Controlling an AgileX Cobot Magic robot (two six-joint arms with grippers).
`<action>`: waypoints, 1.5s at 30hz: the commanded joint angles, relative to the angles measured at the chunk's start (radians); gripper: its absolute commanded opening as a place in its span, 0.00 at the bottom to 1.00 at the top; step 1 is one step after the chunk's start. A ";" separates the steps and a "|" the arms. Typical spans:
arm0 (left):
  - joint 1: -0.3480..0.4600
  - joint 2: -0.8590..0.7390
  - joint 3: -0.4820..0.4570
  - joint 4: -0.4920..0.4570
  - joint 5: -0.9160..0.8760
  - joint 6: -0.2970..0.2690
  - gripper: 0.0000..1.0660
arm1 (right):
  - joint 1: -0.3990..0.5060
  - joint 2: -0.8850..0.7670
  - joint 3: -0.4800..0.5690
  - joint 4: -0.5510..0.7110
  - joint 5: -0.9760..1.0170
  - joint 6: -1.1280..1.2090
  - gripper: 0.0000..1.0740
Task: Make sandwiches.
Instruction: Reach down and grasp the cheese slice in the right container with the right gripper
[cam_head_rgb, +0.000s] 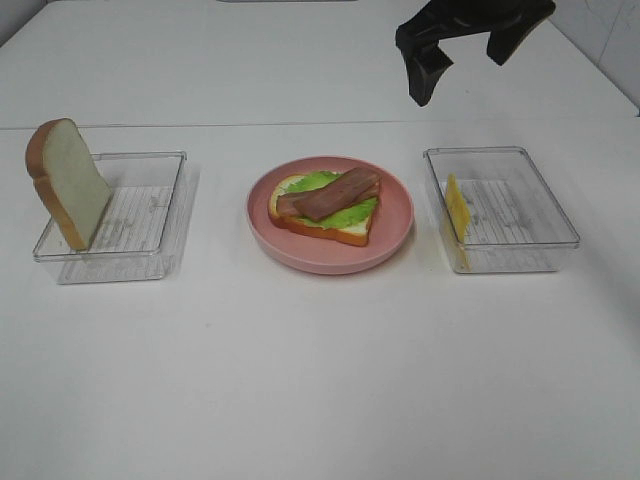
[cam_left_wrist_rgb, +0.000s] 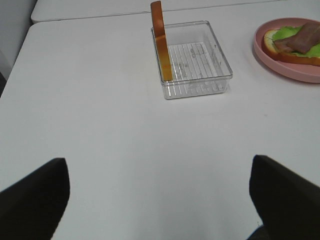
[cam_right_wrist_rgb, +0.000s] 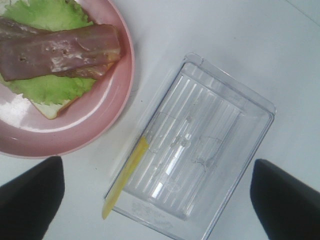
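Next, my right gripper needs to go to the yellow cheese slice's upper edge (cam_head_rgb: 459, 198) (cam_right_wrist_rgb: 128, 171) and close there, where the slice leans inside its clear tray.
On the pink plate (cam_head_rgb: 400, 222) lies an open sandwich (cam_head_rgb: 325, 207): one bread slice, green lettuce (cam_right_wrist_rgb: 45, 15) and a bacon strip (cam_head_rgb: 332, 193) on top. A second bread slice (cam_head_rgb: 68, 180) stands upright in the left clear tray (cam_head_rgb: 140, 215). A yellow cheese slice (cam_head_rgb: 457, 210) leans on edge against the left wall of the right clear tray (cam_head_rgb: 520, 215). My right gripper (cam_head_rgb: 460, 72) hangs open, high above the table behind the right tray, with nothing in it. My left gripper (cam_left_wrist_rgb: 160, 200) is open and empty over bare table, short of the bread slice (cam_left_wrist_rgb: 161, 42).
The white table runs wide in front of the trays and plate. A seam between two tabletops crosses behind them. The right wrist view looks down on the cheese slice (cam_right_wrist_rgb: 125, 177), its tray (cam_right_wrist_rgb: 210, 145) and the plate (cam_right_wrist_rgb: 100, 130).
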 joint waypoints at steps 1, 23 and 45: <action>0.002 -0.012 0.001 -0.009 -0.006 -0.001 0.84 | -0.021 -0.004 -0.002 0.031 0.114 0.028 0.92; 0.002 -0.012 0.001 -0.009 -0.006 -0.001 0.84 | -0.030 -0.002 0.212 0.056 -0.044 0.052 0.92; 0.002 -0.012 0.001 -0.009 -0.006 -0.001 0.84 | -0.030 0.141 0.228 0.045 -0.137 0.112 0.92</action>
